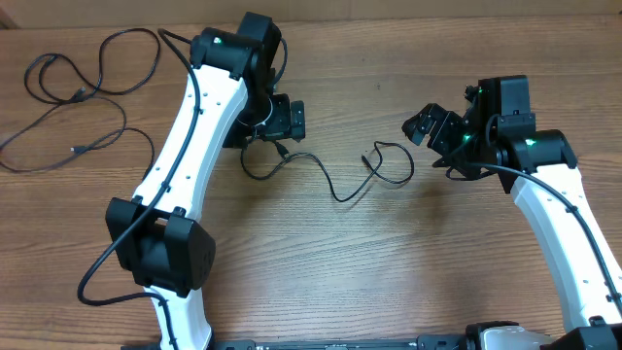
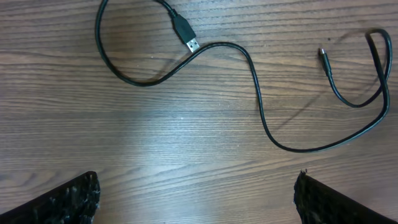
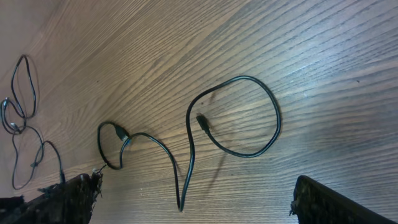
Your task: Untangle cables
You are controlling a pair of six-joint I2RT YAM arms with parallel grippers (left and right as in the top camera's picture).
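The thin black cable's part leading into the loop (image 1: 365, 183) (image 2: 365, 130) by its small plug will be gripped by my left gripper, between that loop and the cable's neighbouring bend.
One thin black cable (image 1: 337, 199) lies loose and curvy on the wooden table between my two arms, with nothing holding it. In the left wrist view this cable (image 2: 259, 99) shows a USB plug (image 2: 188, 34) at top and a small plug (image 2: 323, 53) at right. In the right wrist view it (image 3: 278, 121) curls into a loop. My left gripper (image 1: 289, 119) hovers over its left end, open, with its fingers (image 2: 68, 199) far apart. My right gripper (image 1: 429, 127) is open beside the right end, its fingers (image 3: 339, 202) wide. More cables (image 1: 83, 92) lie spread at the far left.
The left arm's white link (image 1: 185, 146) crosses the table's left half, with a thick black wire (image 1: 97, 282) running from its base. The right arm (image 1: 564, 214) stands along the right edge. The far-left cables (image 3: 22, 124) also show in the right wrist view.
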